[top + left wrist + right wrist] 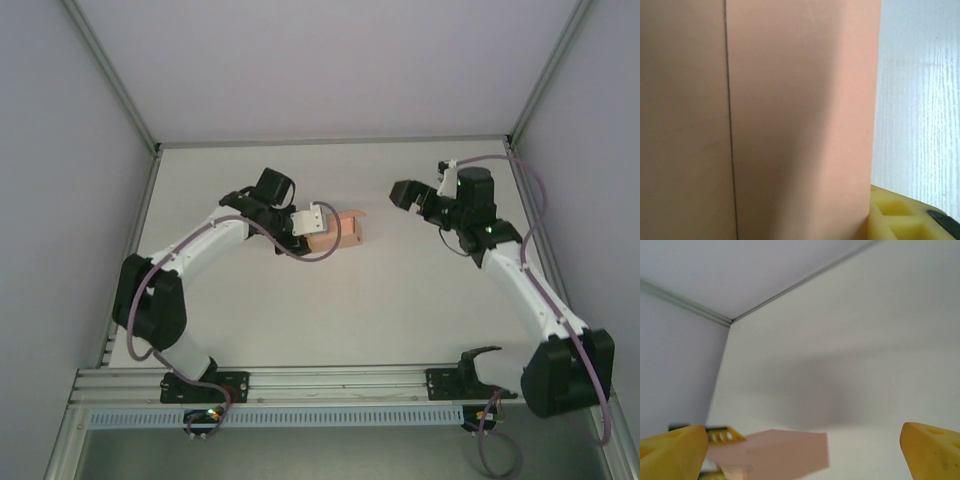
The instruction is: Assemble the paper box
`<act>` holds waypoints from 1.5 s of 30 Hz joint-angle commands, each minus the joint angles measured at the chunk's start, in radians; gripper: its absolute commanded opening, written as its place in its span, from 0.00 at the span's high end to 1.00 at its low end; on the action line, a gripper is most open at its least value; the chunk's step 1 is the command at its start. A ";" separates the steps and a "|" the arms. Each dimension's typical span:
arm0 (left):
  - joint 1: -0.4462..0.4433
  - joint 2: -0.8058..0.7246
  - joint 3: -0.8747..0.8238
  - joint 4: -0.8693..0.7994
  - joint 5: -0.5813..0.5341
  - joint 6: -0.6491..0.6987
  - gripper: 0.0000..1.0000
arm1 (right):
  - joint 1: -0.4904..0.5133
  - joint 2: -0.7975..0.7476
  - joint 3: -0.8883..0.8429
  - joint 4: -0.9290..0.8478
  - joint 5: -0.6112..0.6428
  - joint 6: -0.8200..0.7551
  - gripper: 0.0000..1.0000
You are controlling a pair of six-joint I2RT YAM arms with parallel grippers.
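Observation:
The paper box's loose end has a flap sticking out, so next my right gripper pinches the box's corner there point(357, 224) while my left gripper holds the box steady.
The paper box point(350, 228) is a small salmon-pink folded shape lying just left of the table's middle. My left gripper point(328, 228) reaches it from the left and is shut on it. In the left wrist view the pink card point(790, 100) sits very close, with a fold line down its left part and one yellow finger pad point(900, 215) pressed against its lower right edge. My right gripper point(405, 193) hovers to the right of the box, apart from it and open. Its yellow fingers point(670, 450) stand wide with nothing between them, and the box point(785, 452) lies beyond.
White walls close the table point(420, 290) in on the left, back and right, with a metal post point(110, 75) at each back corner. An aluminium rail point(330, 380) carrying both arm bases runs along the near edge.

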 commanded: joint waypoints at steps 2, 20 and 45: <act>0.004 0.087 0.077 -0.197 0.064 0.030 0.62 | 0.010 -0.039 -0.122 0.165 -0.258 -0.486 0.00; -0.041 0.216 0.150 -0.295 -0.021 0.081 0.61 | 0.221 0.343 0.244 -0.377 -0.157 -0.934 0.23; -0.073 0.223 0.150 -0.133 -0.032 -0.086 0.62 | 0.427 0.361 0.195 -0.220 0.309 -0.057 1.00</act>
